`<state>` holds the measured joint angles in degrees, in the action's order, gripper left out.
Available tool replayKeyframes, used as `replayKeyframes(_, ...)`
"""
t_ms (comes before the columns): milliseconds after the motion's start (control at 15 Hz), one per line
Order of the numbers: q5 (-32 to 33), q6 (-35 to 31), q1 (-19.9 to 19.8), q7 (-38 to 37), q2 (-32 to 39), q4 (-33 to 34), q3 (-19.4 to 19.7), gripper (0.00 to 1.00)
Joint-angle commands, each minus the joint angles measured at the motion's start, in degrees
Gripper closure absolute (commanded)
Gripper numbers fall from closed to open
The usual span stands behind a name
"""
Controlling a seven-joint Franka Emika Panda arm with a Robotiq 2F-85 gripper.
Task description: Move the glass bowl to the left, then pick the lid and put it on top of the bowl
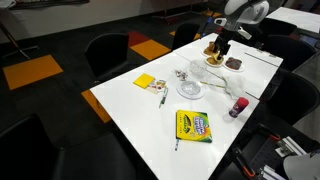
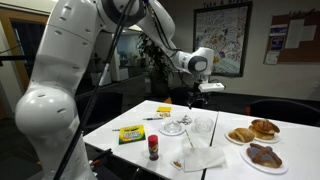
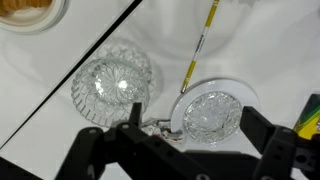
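My gripper is to close on the glass bowl's rim (image 1: 213,67) (image 3: 149,78), on the side that faces the yellow pencil, because the bowl nearer the brown food moves first.
The glass bowl (image 3: 212,112), round with a clear rim, sits on the white table (image 1: 150,120). In the wrist view it lies below and between my fingers. It also shows in an exterior view (image 1: 190,90). The lid (image 3: 112,85), a clear cut-glass round, lies beside the bowl and apart from it, also visible in an exterior view (image 1: 182,74). My gripper (image 3: 196,136) is open and empty. It hangs well above the table in both exterior views (image 1: 220,47) (image 2: 193,100).
A yellow pencil (image 3: 195,60) lies just beyond the bowl. A crayon box (image 1: 193,125), a yellow sticky-note pad (image 1: 145,82), a red-capped bottle (image 1: 237,107) and dishes of brown food (image 1: 213,60) (image 2: 252,131) stand on the table. Black chairs surround it.
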<state>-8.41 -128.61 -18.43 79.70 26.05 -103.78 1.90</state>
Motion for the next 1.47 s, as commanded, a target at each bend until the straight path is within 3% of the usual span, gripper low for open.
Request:
replayKeyframes(0,1.3,6.7,-1.8,6.9,5.8,7.6,0.1,0.0)
replayKeyframes(200,5.8,7.2,-0.7,8.0,9.0,10.8,1.5,0.0)
replayKeyframes(267,3.6,5.6,-1.3,6.6,6.2,7.2,0.8,0.0)
replayKeyframes(667,4.0,5.5,-1.3,6.4,7.1,7.9,0.8,0.0)
replayKeyframes(1067,4.4,-19.0,-0.9,10.3,6.8,2.9,-1.3,0.0)
replayKeyframes(1400,6.2,-26.3,1.4,5.7,7.5,-0.4,-1.5,0.0)
